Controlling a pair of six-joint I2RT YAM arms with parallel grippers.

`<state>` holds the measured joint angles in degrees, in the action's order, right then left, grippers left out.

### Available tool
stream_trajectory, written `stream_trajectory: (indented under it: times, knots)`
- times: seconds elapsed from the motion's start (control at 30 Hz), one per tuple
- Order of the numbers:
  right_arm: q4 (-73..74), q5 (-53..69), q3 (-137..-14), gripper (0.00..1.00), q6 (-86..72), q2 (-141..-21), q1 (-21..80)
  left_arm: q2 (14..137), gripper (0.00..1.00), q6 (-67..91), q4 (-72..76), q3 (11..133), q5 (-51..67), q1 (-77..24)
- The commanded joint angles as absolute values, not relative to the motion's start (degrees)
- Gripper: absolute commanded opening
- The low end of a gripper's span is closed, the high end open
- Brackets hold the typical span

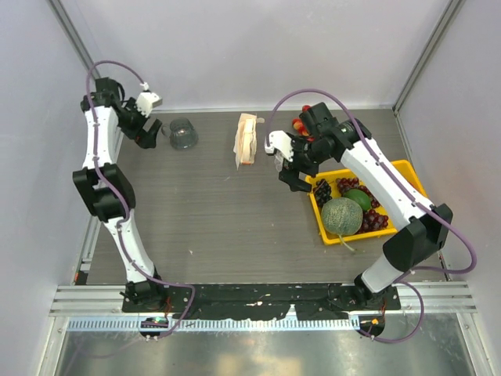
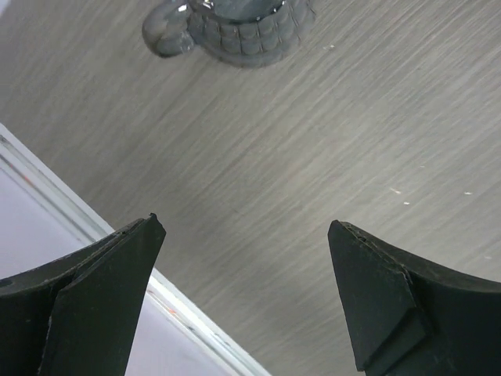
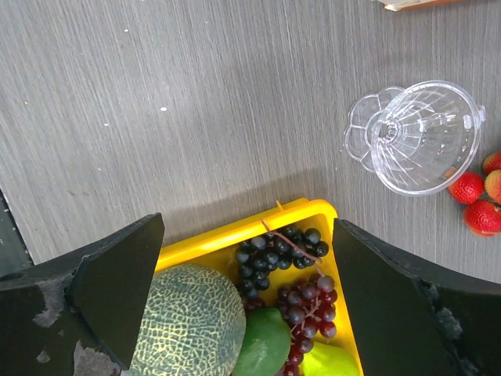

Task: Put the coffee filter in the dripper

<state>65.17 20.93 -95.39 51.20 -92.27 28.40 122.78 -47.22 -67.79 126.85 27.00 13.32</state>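
My left gripper needs to close on the handle [image 1: 166,131] [image 2: 166,33] of the clear glass cup.
The dripper [image 3: 415,137], a clear ribbed cone, stands upright on its flat base on the grey table in the right wrist view. In the top view my right arm hides it. No single coffee filter is in view; a beige-white pack of stacked filters [image 1: 247,139] stands at the back middle. My right gripper [image 1: 291,174] [image 3: 249,225] is open and holds nothing, hovering over the tray's back-left corner, apart from the dripper. My left gripper [image 1: 150,133] [image 2: 244,223] is open and holds nothing, at the back left beside a glass cup.
A clear glass cup with a handle [image 1: 183,133] [image 2: 235,31] stands just right of the left gripper. A yellow tray [image 1: 407,166] [image 3: 235,235] holds a melon [image 3: 188,321], grapes [image 3: 286,251] and green fruit. Strawberries [image 3: 477,196] lie beside the dripper. White walls enclose the table.
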Motion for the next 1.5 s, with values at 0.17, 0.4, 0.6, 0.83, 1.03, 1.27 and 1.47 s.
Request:
stream_trajectory:
  times: [0.17, 0.4, 0.6, 0.83, 1.03, 1.27, 1.47]
  knots:
    - [66.71, 19.78, -96.42, 0.95, 44.91, -87.54, 27.86, 125.59, 0.99, -59.15, -54.41, 126.83, 14.85, 5.19]
    - [66.62, 18.11, -95.1, 0.95, 45.88, -86.83, 27.86, 127.18, 0.99, -61.61, -52.56, 125.95, 19.07, 4.49]
    - [66.8, 18.37, -95.71, 0.95, 46.32, -88.06, 27.86, 130.25, 0.99, -63.72, -49.66, 126.73, 17.14, 3.51]
    - [66.8, 17.84, -95.28, 0.96, 46.05, -87.98, 27.86, 133.76, 0.99, -66.97, -44.83, 127.97, 14.42, 3.16]
    - [66.97, 16.96, -95.36, 0.96, 46.05, -88.15, 27.86, 136.58, 0.99, -69.78, -43.07, 129.12, 12.93, 1.94]
    - [67.32, 16.0, -95.28, 0.95, 46.32, -88.33, 27.86, 136.5, 0.93, -74.26, -40.52, 125.51, 12.39, 0.53]
    - [67.32, 16.08, -94.57, 0.95, 46.67, -88.5, 27.86, 134.56, 0.89, -71.64, -41.57, 124.98, 17.22, -1.21]
